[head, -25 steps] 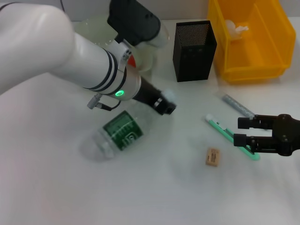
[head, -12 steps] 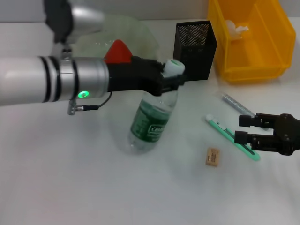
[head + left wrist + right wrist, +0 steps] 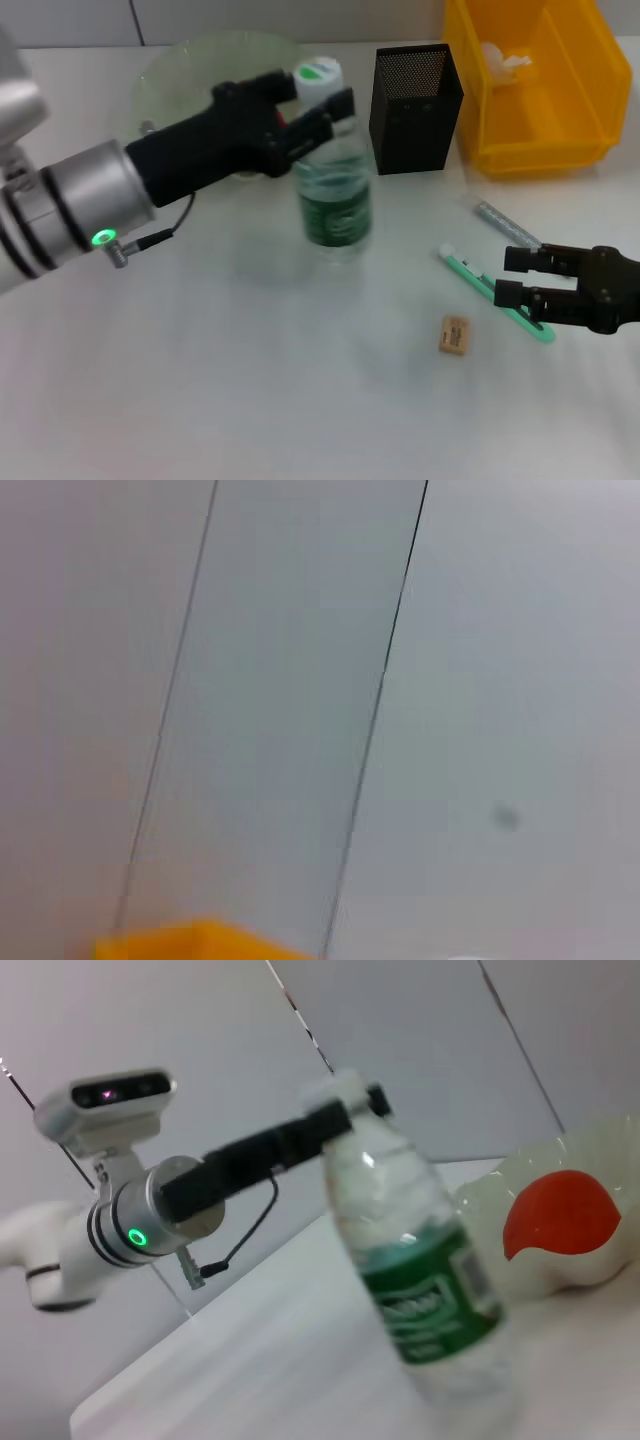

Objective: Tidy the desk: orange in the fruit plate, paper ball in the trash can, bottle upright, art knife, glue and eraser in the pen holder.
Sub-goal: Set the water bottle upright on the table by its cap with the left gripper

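My left gripper has the bottle. It will let go of it upright on the white desk [image 3: 252, 254] in front of the fruit plate.
The clear bottle [image 3: 335, 185] with a green label is nearly upright above the white desk, and my left gripper [image 3: 322, 104] is shut on its neck just under the cap. The right wrist view shows the bottle [image 3: 425, 1290] and, behind it, the orange [image 3: 558, 1215] in the glass fruit plate [image 3: 480, 1205]. My right gripper [image 3: 510, 278] hovers open at the right, over the green art knife [image 3: 480, 280]. The grey glue stick [image 3: 508, 227] lies beyond it and the tan eraser [image 3: 453, 334] lies nearer. The black mesh pen holder [image 3: 415, 95] stands behind the bottle. The paper ball [image 3: 500, 62] sits in the yellow trash can [image 3: 540, 135].
The fruit plate [image 3: 190, 65] is at the back left, partly behind my left arm. The pen holder and the yellow bin stand close together along the back. The left wrist view shows only a wall and a yellow corner [image 3: 200, 940].
My left gripper has raised the bottle from lying on its side, through a tilt, to standing upright, and moved almost straight up. The right arm has stayed in place.
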Action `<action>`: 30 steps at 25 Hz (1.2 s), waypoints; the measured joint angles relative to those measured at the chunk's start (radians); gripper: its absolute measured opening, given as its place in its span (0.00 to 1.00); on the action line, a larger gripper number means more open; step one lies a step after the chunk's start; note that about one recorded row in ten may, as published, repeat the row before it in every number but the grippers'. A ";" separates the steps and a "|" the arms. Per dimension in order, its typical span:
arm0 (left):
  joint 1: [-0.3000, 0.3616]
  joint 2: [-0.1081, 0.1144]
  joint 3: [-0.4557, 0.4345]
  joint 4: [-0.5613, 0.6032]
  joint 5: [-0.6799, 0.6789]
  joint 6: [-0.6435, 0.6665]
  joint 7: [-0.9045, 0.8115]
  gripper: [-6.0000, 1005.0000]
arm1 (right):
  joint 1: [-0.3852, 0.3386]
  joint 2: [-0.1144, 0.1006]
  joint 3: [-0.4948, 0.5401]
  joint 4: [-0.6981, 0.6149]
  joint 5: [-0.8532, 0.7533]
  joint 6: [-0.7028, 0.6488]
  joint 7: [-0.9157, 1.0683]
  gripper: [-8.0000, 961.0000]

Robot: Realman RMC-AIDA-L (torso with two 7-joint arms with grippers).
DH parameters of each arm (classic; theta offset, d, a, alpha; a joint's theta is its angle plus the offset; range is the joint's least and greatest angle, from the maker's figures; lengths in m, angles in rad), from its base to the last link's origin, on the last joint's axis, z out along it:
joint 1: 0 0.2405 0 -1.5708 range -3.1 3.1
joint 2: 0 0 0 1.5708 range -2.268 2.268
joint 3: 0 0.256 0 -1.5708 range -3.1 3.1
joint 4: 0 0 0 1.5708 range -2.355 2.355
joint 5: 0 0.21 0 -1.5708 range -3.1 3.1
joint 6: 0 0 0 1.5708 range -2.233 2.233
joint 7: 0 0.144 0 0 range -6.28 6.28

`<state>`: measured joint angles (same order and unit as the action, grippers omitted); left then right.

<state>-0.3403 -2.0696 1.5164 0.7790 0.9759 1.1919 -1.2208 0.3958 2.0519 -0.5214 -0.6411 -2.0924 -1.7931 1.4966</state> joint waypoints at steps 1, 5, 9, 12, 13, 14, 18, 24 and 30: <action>-0.006 0.000 -0.012 -0.048 -0.040 0.036 0.058 0.44 | 0.000 0.000 0.000 0.004 0.000 0.000 -0.001 0.75; -0.027 -0.006 -0.033 -0.241 -0.185 0.180 0.343 0.44 | 0.005 0.001 0.001 0.017 0.002 -0.001 -0.001 0.75; -0.031 -0.010 0.002 -0.375 -0.325 0.281 0.599 0.44 | 0.010 0.010 0.001 0.019 0.002 -0.004 -0.001 0.75; -0.033 -0.010 0.017 -0.409 -0.372 0.291 0.641 0.44 | 0.013 0.011 0.001 0.019 0.002 -0.001 -0.001 0.75; -0.043 -0.011 0.015 -0.435 -0.378 0.282 0.645 0.44 | 0.019 0.015 0.000 0.020 0.002 -0.001 -0.001 0.75; -0.043 -0.011 0.015 -0.435 -0.378 0.282 0.645 0.44 | 0.019 0.015 0.000 0.020 0.002 -0.001 -0.001 0.75; -0.065 -0.011 0.009 -0.479 -0.380 0.260 0.647 0.44 | 0.026 0.022 -0.001 0.020 0.002 0.000 -0.001 0.75; -0.076 -0.010 0.015 -0.507 -0.385 0.211 0.671 0.44 | 0.035 0.024 0.000 0.030 0.002 0.001 -0.001 0.75; -0.081 -0.010 0.020 -0.530 -0.386 0.185 0.711 0.44 | 0.046 0.023 -0.002 0.052 0.002 0.026 -0.001 0.75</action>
<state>-0.4217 -2.0800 1.5365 0.2493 0.5897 1.3766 -0.5098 0.4415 2.0754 -0.5230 -0.5886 -2.0906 -1.7669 1.4956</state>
